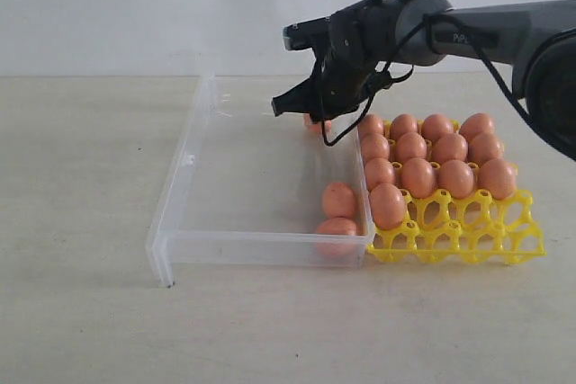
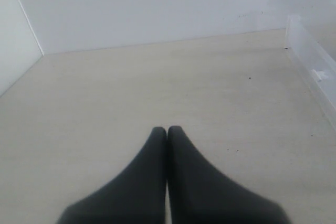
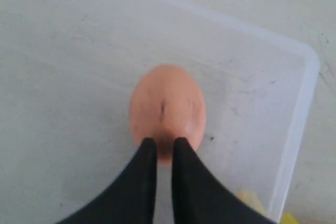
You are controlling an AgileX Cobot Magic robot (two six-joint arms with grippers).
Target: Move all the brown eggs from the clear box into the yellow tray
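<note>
The far brown egg lies beyond the right gripper's nearly shut fingers, so the robot should open them, back away and take the rear egg of the near pair [image 1: 339, 199].
The clear box [image 1: 180, 177] lies left of the yellow tray [image 1: 468, 242], touching it. Several brown eggs [image 1: 418, 175] fill the tray's back rows. Two eggs [image 1: 339, 200] rest in the box's near right corner. A third egg [image 1: 315, 122] lies in its far right corner. My right gripper [image 1: 292, 107] hangs just over that egg [image 3: 167, 103]. Its fingertips [image 3: 165, 142] stand a thin slit apart, nothing between them, above the box floor [image 3: 79, 77]. My left gripper [image 2: 167, 129] is shut and empty over bare table, with a box wall [image 2: 315, 66] off to one side.
The tray's front row of cups [image 1: 450, 222] holds no eggs. A sliver of yellow tray [image 3: 252, 200] shows through the box wall near my right fingers. The pale table [image 1: 81, 177] stretches left of the box. A white wall stands behind.
</note>
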